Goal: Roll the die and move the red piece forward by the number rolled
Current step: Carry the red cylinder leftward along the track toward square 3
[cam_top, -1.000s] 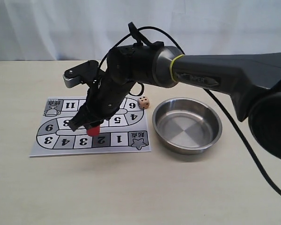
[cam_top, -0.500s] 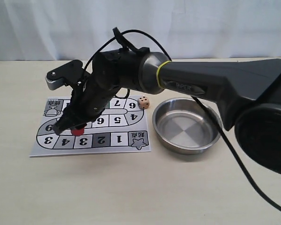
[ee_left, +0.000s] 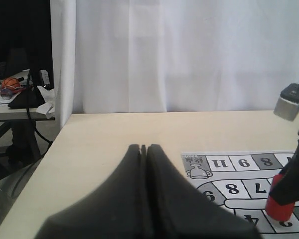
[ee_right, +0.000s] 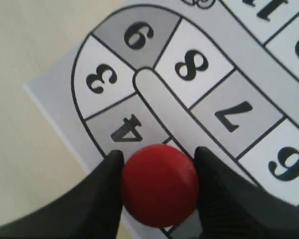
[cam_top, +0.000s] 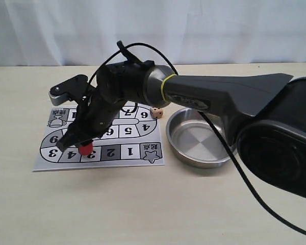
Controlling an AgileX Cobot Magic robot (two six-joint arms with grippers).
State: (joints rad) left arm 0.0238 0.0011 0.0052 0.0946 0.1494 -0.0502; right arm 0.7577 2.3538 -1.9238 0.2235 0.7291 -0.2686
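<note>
My right gripper is going to release the red piece on the white bottom-row square beside the curved end of the track.
The red piece (cam_top: pixel 84 148) is a small red cylinder held between the black fingers of my right gripper (cam_top: pixel 80 143), which reaches across to the left part of the board (cam_top: pixel 143 159). From above, the red piece (ee_right: pixel 159 185) sits over the line between the bottom-row squares marked 4 and 3, with my right gripper (ee_right: pixel 158 155) shut on its sides. It is low on the board; contact cannot be told. The die (cam_top: pixel 156 113) rests beside the board's far right corner. My left gripper (ee_left: pixel 143 148) is shut and empty, off the board's left, facing the curtain.
A round steel bowl (cam_top: pixel 203 151) stands empty right of the board. The right arm's grey camera block (cam_top: pixel 61 91) hangs over the board's far left. A white curtain backs the table. The table's left edge (ee_left: pixel 50 149) borders a dark room.
My right gripper has carried the red piece leftward along the bottom row, from over square 2 to the 4 and 3 line, and lower. The die and bowl have stayed put.
</note>
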